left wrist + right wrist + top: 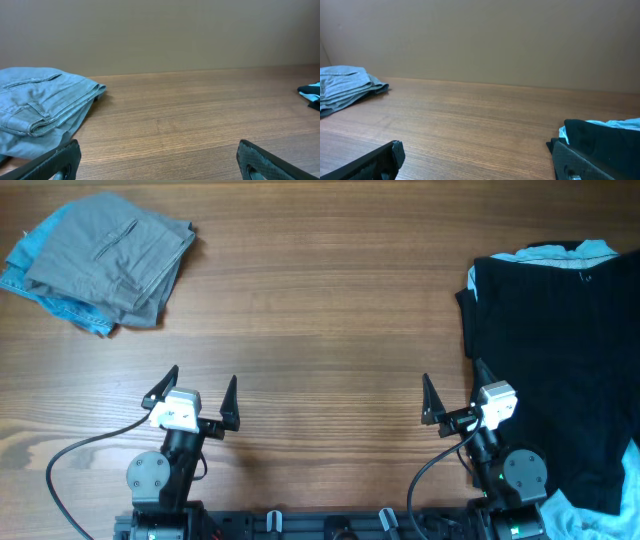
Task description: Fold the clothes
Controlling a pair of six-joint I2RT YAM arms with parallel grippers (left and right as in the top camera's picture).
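Next, my right gripper moves to the black garment's left side edge [482,304] [571,141] and closes there, at the near end of the pale blue piece of cloth.
A large black garment [560,330] lies spread at the table's right side, over a pale blue-grey T-shirt [590,250] that peeks out at its top edge. Folded grey trousers [110,255] sit at the far left on a blue denim piece [45,295]. My left gripper [195,388] is open and empty near the front edge, left of centre. My right gripper [455,392] is open and empty, its right finger beside the black garment's left edge [600,137]. The grey trousers also show in the left wrist view [45,102].
The wooden table [320,310] stretches between the two piles. A pale cloth corner [600,520] lies at the front right behind the right arm's base. A black cable [80,455] trails from the left arm.
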